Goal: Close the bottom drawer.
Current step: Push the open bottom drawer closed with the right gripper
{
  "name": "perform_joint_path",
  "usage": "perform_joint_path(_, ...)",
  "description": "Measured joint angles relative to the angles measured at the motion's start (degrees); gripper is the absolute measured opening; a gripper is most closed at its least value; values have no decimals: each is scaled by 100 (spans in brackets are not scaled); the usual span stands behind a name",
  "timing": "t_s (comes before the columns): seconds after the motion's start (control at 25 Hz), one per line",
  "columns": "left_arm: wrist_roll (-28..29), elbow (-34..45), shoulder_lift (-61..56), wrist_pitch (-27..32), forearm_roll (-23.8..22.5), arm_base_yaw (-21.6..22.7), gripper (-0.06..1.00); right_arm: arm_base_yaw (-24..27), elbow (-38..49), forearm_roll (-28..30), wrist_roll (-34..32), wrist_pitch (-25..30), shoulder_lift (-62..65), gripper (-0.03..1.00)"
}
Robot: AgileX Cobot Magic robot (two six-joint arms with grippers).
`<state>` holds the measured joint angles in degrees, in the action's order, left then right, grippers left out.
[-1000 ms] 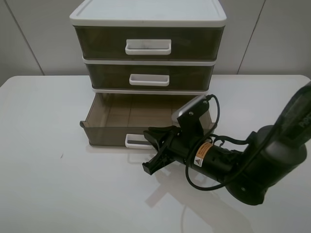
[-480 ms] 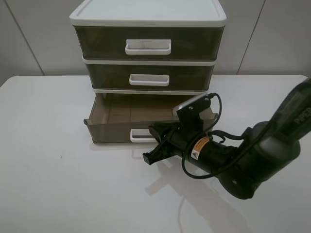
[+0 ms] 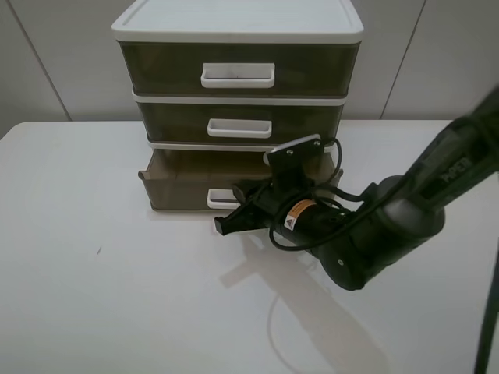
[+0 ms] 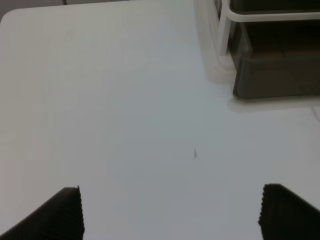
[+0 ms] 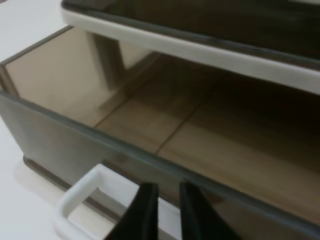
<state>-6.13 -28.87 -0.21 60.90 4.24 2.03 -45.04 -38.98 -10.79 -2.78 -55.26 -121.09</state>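
Observation:
Once my right gripper lets go, the bottom drawer will sit shut, flush (image 3: 242,167) under the middle drawer.
The bottom drawer (image 3: 175,191), smoky brown with a white loop handle (image 3: 219,199), sticks out partly from the white-framed three-drawer unit (image 3: 238,31). My right gripper (image 3: 234,209) is shut next to the drawer's handle. In the right wrist view the two fingers (image 5: 145,210) stand close together at the drawer's front wall (image 5: 65,135), with the handle (image 5: 80,200) next to them and the drawer's inside bare. My left gripper (image 4: 172,215) is open and empty over the table, apart from the drawer's corner (image 4: 275,75).
The top drawer (image 3: 238,70) and middle drawer (image 3: 240,123) are shut. The white table (image 3: 117,296) reaches left and forward of the unit. My right arm (image 3: 366,241) lies across the right of the table. A grey wall stands behind.
My right gripper has moved toward the unit with its tips on the drawer front. The bottom drawer has slid further in.

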Motion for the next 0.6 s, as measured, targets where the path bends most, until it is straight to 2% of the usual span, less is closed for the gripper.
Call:
perform_joint_path(0.36,0,0,0,0,0,0,72,0,-475,-497,0,33,-301,2)
perform_joint_path(0.6,0,0,0,0,0,0,72,-5,-668,-1088,0,96,-341,2)
